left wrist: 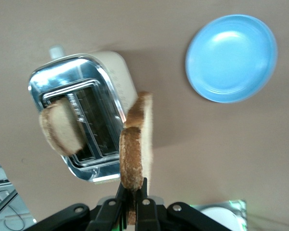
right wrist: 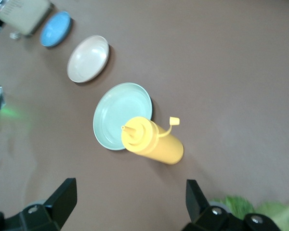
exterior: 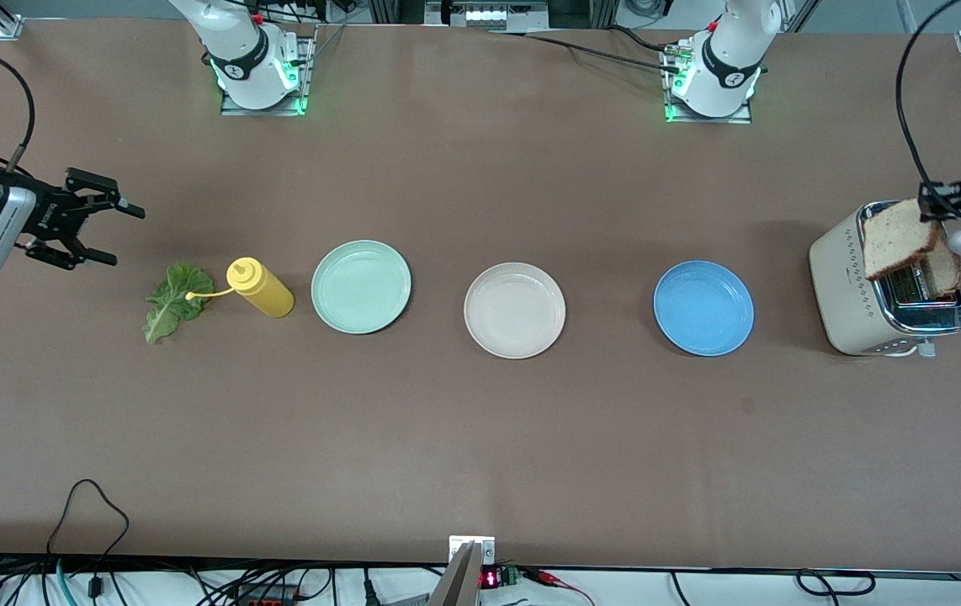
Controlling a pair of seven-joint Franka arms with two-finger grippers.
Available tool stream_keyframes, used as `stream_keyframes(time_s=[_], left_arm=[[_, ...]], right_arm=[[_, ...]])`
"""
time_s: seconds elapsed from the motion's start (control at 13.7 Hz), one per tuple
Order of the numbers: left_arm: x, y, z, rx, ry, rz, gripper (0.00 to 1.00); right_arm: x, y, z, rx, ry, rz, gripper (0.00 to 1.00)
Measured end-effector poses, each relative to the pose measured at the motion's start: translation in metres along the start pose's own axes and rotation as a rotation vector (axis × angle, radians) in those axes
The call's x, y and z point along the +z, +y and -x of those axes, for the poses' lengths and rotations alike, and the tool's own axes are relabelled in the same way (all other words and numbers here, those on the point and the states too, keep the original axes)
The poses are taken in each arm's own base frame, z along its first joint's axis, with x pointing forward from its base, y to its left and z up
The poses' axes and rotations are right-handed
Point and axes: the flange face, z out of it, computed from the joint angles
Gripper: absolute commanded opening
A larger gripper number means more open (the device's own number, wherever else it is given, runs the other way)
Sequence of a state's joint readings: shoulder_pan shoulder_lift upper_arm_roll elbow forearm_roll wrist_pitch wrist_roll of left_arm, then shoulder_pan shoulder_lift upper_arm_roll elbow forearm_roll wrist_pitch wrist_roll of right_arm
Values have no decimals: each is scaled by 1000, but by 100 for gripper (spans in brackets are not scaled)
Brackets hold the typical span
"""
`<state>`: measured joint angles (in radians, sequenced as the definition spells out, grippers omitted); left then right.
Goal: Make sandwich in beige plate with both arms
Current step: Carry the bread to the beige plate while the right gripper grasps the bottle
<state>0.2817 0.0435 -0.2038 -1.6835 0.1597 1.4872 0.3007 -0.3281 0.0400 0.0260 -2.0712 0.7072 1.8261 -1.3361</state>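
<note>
The robot's left gripper needs to release the toast slice flat on the middle of the bare beige plate (exterior: 518,308). The slice is now lifted out of the toaster.
The beige plate (exterior: 514,310) (right wrist: 88,58) sits bare at mid-table. At the left arm's end stands a cream toaster (exterior: 846,295) (left wrist: 116,65). My left gripper (exterior: 939,200) (left wrist: 133,185) hangs over it, shut on the top edge of a toast slice (exterior: 897,240) (left wrist: 137,144) lifted out of the slot. A second slice (exterior: 947,269) (left wrist: 60,127) still stands in the toaster. A green lettuce leaf (exterior: 173,299) (right wrist: 241,207) lies flat at the right arm's end. My right gripper (exterior: 123,236) (right wrist: 130,192) hovers open and holds nothing, over the table beside the leaf.
A yellow squeeze bottle (exterior: 260,288) (right wrist: 151,142) stands upright between the leaf and a mint green plate (exterior: 361,286) (right wrist: 121,115). A blue plate (exterior: 703,307) (left wrist: 231,57) sits between the beige plate and the toaster. Cables hang along the table's near edge.
</note>
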Motion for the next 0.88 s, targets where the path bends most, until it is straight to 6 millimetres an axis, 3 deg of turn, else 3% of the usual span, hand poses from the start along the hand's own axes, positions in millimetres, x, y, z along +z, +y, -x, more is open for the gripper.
stream_keyframes(time_s=[0.15, 0.29, 0.44, 0.58, 0.73, 0.88], left_arm=[[-24, 60, -11, 69, -3, -13, 1], [-23, 134, -34, 156, -5, 17, 1], [1, 200, -61, 233, -39, 109, 1], [30, 252, -100, 291, -53, 264, 1], [57, 292, -148, 290, -4, 462, 1], [86, 314, -192, 219, 76, 686, 1]], right_arm=[[22, 17, 20, -108, 110, -57, 100], [48, 40, 44, -192, 218, -115, 100], [78, 62, 69, -269, 335, -173, 100], [106, 78, 89, -351, 434, -232, 100], [134, 92, 100, -417, 520, -284, 100], [165, 106, 112, -495, 586, -304, 100]])
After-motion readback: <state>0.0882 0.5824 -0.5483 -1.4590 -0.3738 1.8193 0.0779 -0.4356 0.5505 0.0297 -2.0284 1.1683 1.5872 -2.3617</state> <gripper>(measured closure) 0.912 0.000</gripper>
